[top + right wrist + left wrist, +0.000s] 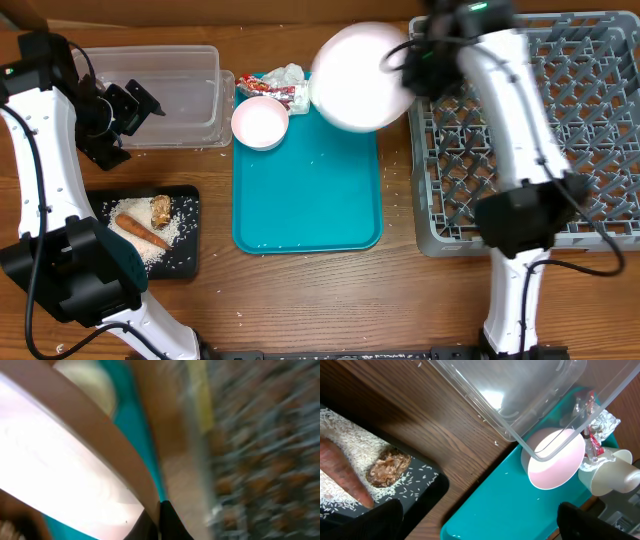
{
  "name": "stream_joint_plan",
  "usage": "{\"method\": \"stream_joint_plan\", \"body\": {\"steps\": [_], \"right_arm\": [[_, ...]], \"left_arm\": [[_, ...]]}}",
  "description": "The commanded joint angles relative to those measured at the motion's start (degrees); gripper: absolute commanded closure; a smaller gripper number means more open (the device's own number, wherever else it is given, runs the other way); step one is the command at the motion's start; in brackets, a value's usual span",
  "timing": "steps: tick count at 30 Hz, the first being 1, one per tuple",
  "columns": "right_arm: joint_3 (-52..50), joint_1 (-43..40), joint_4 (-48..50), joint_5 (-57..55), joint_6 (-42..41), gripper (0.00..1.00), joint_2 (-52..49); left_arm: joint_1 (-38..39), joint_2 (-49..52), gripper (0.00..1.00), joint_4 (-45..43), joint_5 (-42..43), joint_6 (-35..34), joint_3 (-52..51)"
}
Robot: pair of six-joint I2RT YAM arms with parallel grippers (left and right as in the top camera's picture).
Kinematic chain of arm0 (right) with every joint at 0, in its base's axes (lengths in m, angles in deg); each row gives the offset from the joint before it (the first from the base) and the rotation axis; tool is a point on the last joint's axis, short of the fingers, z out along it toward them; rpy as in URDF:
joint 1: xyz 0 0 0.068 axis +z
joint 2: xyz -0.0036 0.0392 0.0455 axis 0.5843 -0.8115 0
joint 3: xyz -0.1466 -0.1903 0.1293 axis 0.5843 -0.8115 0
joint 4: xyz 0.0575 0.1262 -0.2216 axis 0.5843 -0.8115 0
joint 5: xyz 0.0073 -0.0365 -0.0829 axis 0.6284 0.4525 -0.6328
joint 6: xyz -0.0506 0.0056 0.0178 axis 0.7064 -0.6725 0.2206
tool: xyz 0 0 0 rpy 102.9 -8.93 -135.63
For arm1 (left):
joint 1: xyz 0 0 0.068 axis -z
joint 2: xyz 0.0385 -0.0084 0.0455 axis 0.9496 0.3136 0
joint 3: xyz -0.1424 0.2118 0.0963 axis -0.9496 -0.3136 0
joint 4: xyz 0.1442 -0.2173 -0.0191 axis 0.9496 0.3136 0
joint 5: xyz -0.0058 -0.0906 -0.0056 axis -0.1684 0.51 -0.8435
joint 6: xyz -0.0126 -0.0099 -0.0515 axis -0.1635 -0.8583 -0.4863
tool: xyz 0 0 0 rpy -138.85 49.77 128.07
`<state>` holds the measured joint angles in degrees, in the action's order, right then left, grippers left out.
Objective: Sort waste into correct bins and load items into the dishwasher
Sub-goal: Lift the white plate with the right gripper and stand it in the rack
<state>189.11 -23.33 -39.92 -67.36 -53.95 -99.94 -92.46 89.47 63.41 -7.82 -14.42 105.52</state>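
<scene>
My right gripper is to let go of the large pale plate among the wires at the grey dish rack's far end [486,62]. The plate is now tilted above the tray's far edge.
My right gripper [403,62] is shut on the rim of the large pale plate [360,76] and holds it tilted in the air above the far edge of the teal tray, left of the grey dish rack [560,130]. The right wrist view is blurred; it shows the plate [60,460] pinched between the fingers [161,519]. My left gripper [135,105] is open and empty over the clear tub [175,95]. A white bowl [260,122], a crumpled piece of silver foil [283,76] and a red-and-white wrapper [285,94] lie at the tray's far end. A small cup [612,474] sits upside down in the white bowl.
The black tray [185,262] at front left holds the orange stick [140,232], the brown chunk [160,208] and rice. The teal tray [305,190] lies mid-table with a few grains on it. The spoon is out of view.
</scene>
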Motion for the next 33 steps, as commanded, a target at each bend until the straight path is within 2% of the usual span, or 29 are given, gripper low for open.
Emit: {"method": "stream_joint_plan", "body": {"steps": [1,7,15,22,28,33], "right_arm": [[5.3,-7.0,3.2,-15.3,4.0,0.96,3.3],[4.4,-13.9,12.6,-25.8,6.0,0.96,2.2],[-1.1,-18.5,20.1,-32.7,6.0,0.96,0.9],[-5.7,-18.5,20.5,-41.0,1.5,0.96,0.5],[-11.7,-18.1,20.4,-39.0,-0.3,0.96,0.4],[-12.3,-17.6,20.2,-38.3,-0.3,0.96,0.4]], "left_arm": [[0.3,-1.9,0.00,-0.1,-0.1,0.1,1.2],[0.3,-1.9,0.00,-0.1,-0.1,0.1,1.2],[0.2,-1.9,0.00,-0.1,-0.1,0.1,1.2],[0.3,-1.9,0.00,-0.1,-0.1,0.1,1.2],[0.3,-1.9,0.00,-0.1,-0.1,0.1,1.2],[0.3,-1.9,0.00,-0.1,-0.1,0.1,1.2]]}}
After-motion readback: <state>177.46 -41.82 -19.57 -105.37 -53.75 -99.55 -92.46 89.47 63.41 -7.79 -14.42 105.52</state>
